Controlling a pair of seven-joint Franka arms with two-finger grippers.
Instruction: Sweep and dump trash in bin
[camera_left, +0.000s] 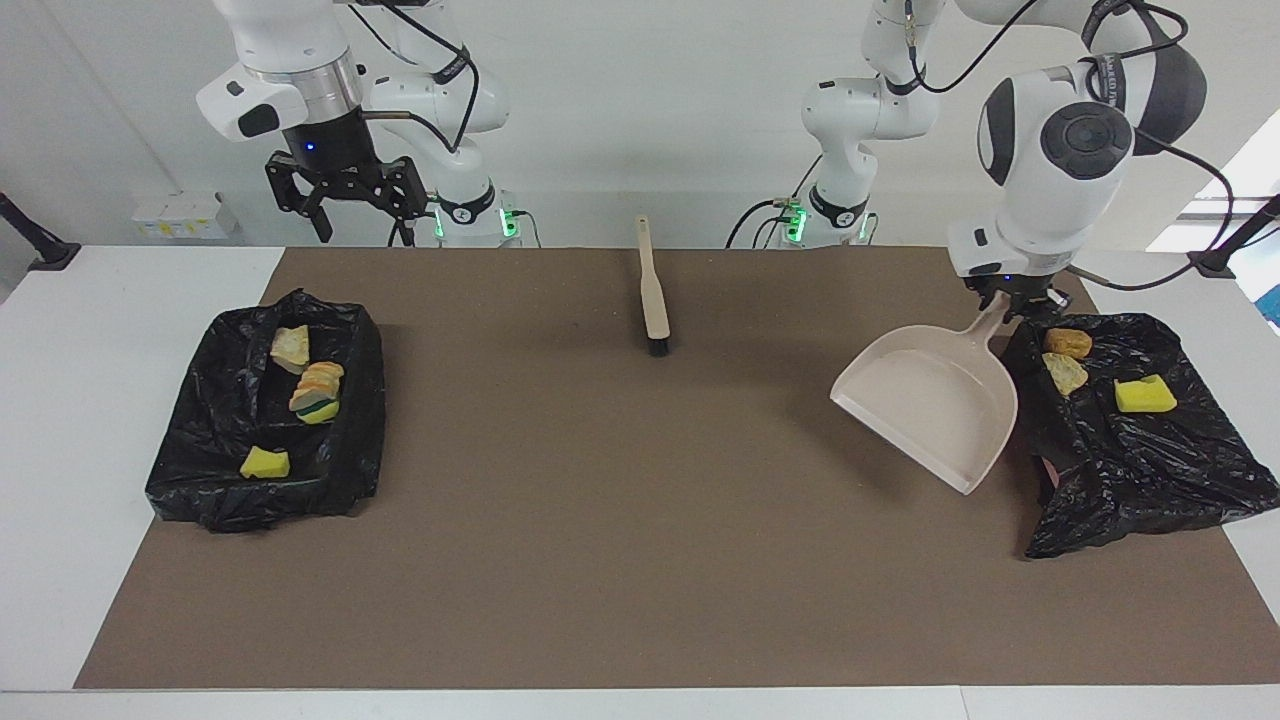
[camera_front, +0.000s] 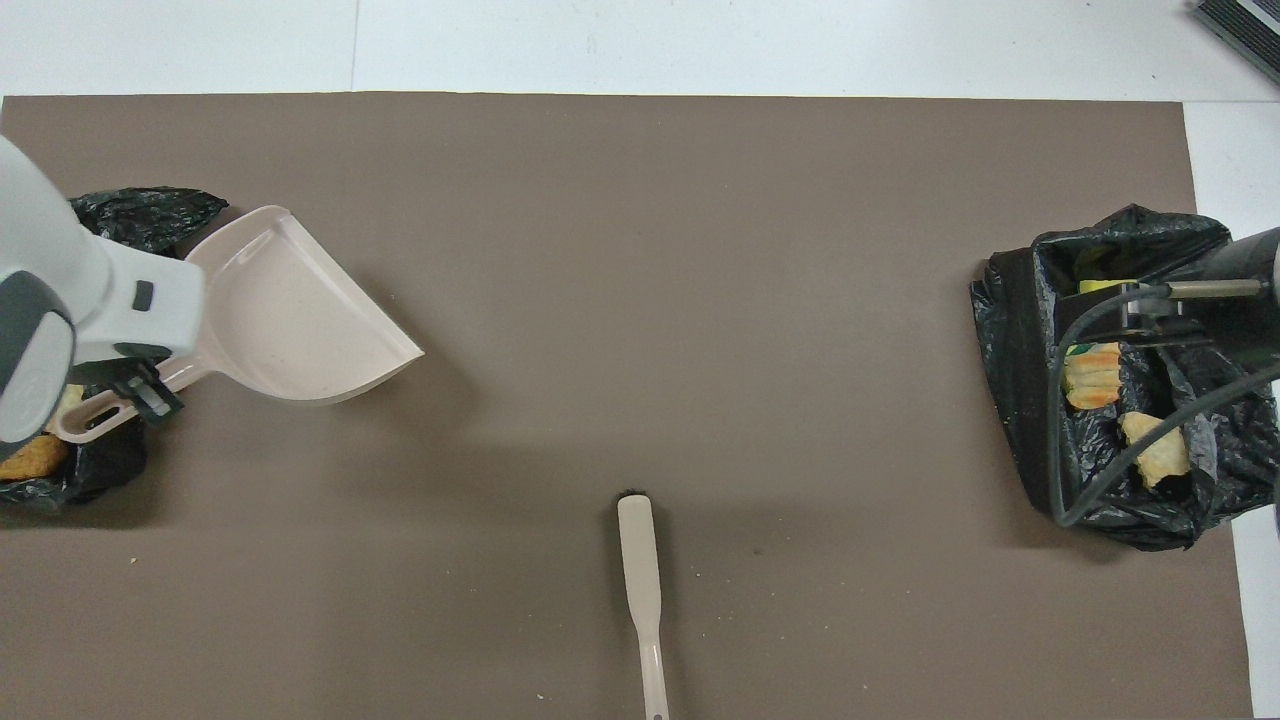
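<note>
Next, I set the beige dustpan, now hanging over the mat beside a bin, down with my left gripper on the brown mat (camera_front: 619, 312), just past the bristle end of the beige brush.
My left gripper (camera_left: 1012, 300) is shut on the handle of the beige dustpan (camera_left: 925, 405), whose empty tilted scoop hangs over the mat beside the black-bagged bin (camera_left: 1150, 470) at the left arm's end. In that bin lie trash pieces: a brown nugget (camera_left: 1067, 342), a pale lump (camera_left: 1065, 372) and a yellow sponge chunk (camera_left: 1144, 394). The bin (camera_left: 365, 400) at the right arm's end holds a pale lump (camera_left: 290, 345), striped pieces (camera_left: 318, 385) and a yellow chunk (camera_left: 265, 462). My right gripper (camera_left: 345, 200) hangs open and empty, high over that end.
A beige brush (camera_left: 653, 290) lies on the brown mat (camera_left: 620, 520) near the robots at mid-table, bristles pointing away from them. In the overhead view the dustpan (camera_front: 290, 320) reaches inward from the bin (camera_front: 150, 205).
</note>
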